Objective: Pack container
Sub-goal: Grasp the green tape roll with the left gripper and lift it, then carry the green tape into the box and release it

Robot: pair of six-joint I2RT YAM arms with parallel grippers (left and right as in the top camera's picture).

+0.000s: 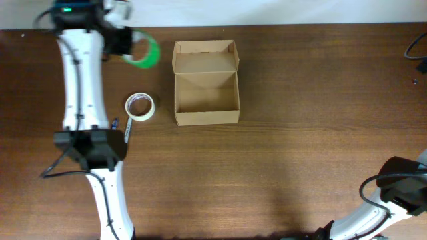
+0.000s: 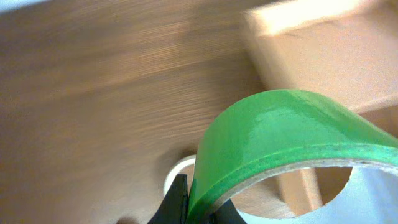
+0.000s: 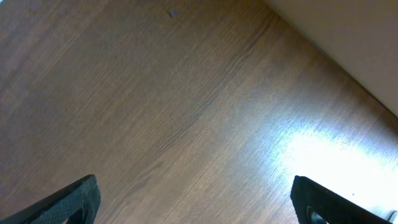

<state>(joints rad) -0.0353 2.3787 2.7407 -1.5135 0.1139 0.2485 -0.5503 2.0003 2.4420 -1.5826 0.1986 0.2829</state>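
Next, I let go of the green tape roll with my left gripper inside the box, by the box's side [image 1: 220,94] that is farthest from the white tape roll.
The container [image 1: 206,91] is a tan cardboard box, open, with its flap lid folded back at the far side; it looks empty inside. My left gripper [image 1: 131,45] is shut on a green tape roll [image 1: 148,51], held just left of the box's far corner. In the left wrist view the green roll [image 2: 292,134] fills the lower right, pinched between the fingers [image 2: 198,208], with the box [image 2: 323,56] beyond. A white tape roll [image 1: 140,107] lies on the table left of the box. My right gripper [image 3: 196,199] is open and empty over bare table.
A small dark pen-like object [image 1: 126,130] lies beside the white roll, next to the left arm. The right arm's base [image 1: 400,187] sits at the near right corner. A cable [image 1: 419,50] shows at the far right edge.
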